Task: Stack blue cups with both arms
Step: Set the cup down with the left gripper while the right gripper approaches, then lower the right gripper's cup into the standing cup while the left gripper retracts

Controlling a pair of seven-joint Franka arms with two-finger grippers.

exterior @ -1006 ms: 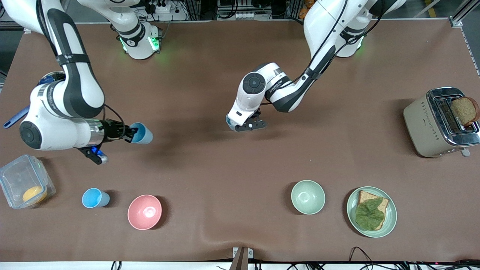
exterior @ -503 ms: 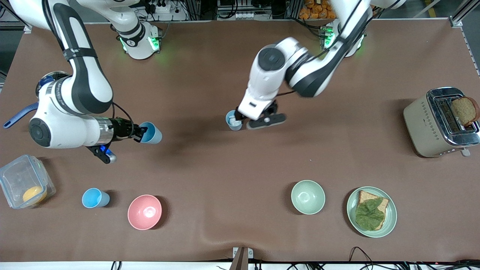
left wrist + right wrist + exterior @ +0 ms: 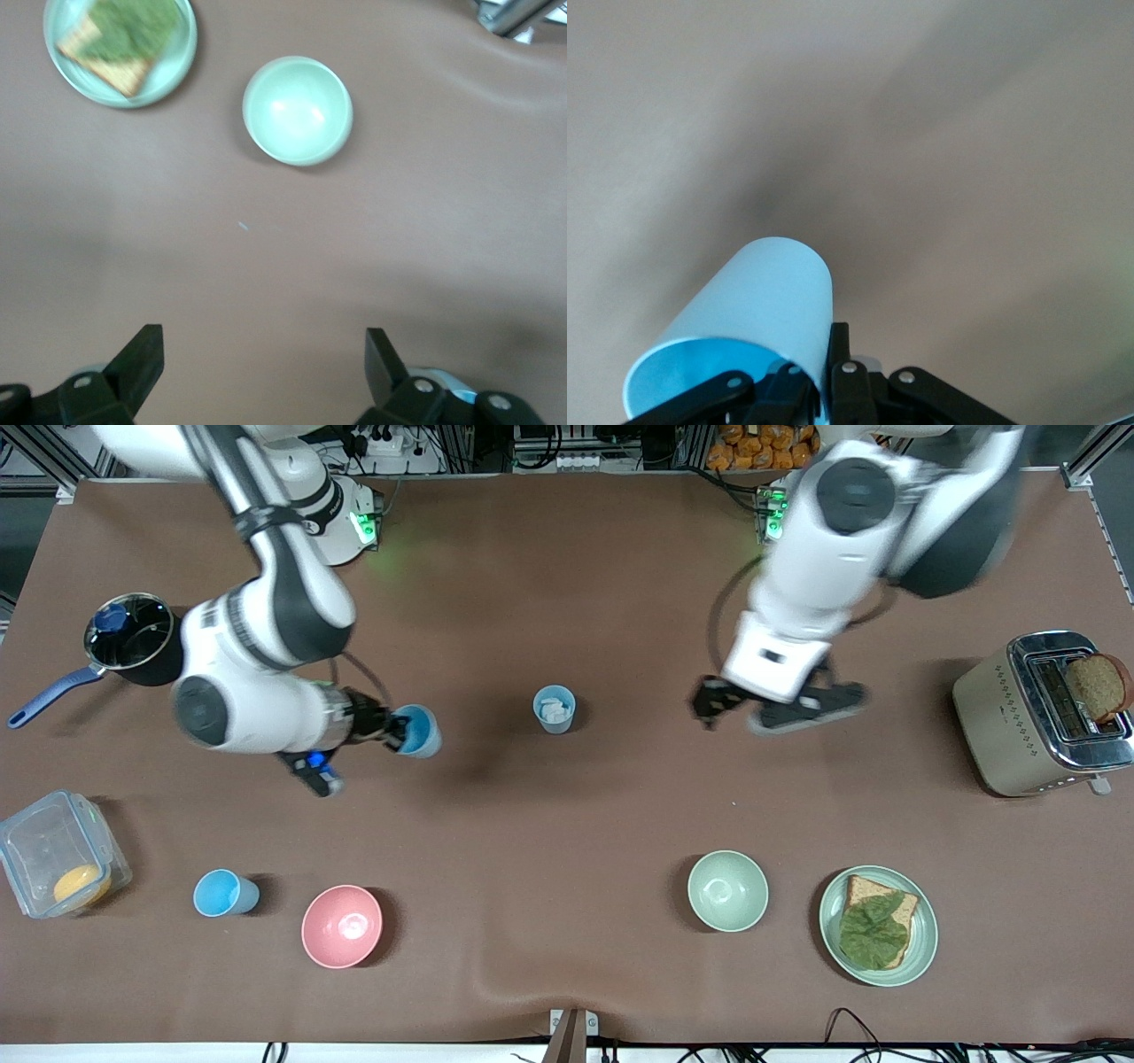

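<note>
I need to use my right gripper to set the sky blue cup down inside the upright greyish blue cup (image 3: 553,703).
A greyish blue cup (image 3: 555,708) stands upright in the middle of the table, with something pale inside it. My right gripper (image 3: 396,730) is shut on the rim of a sky blue cup (image 3: 419,731), which it holds on its side above the table, between the pot and the standing cup. In the right wrist view that cup (image 3: 766,305) sticks out from the right gripper (image 3: 824,376), one finger inside the rim and one outside. My left gripper (image 3: 772,710) hangs open and empty over bare table toward the left arm's end; its fingers (image 3: 142,359) stand wide apart. Another blue cup (image 3: 224,893) stands beside the pink bowl.
A pink bowl (image 3: 342,926), a pale green bowl (image 3: 727,890) (image 3: 298,110) and a plate of bread with lettuce (image 3: 917,957) (image 3: 173,66) sit near the front camera. A toaster (image 3: 992,717) stands at the left arm's end; a pot (image 3: 133,638) and a clear container (image 3: 53,841) at the right arm's end.
The left gripper opened, let go of the greyish cup in the middle, then rose and swung toward the left arm's end. The right arm carried its cup closer to the standing cup.
</note>
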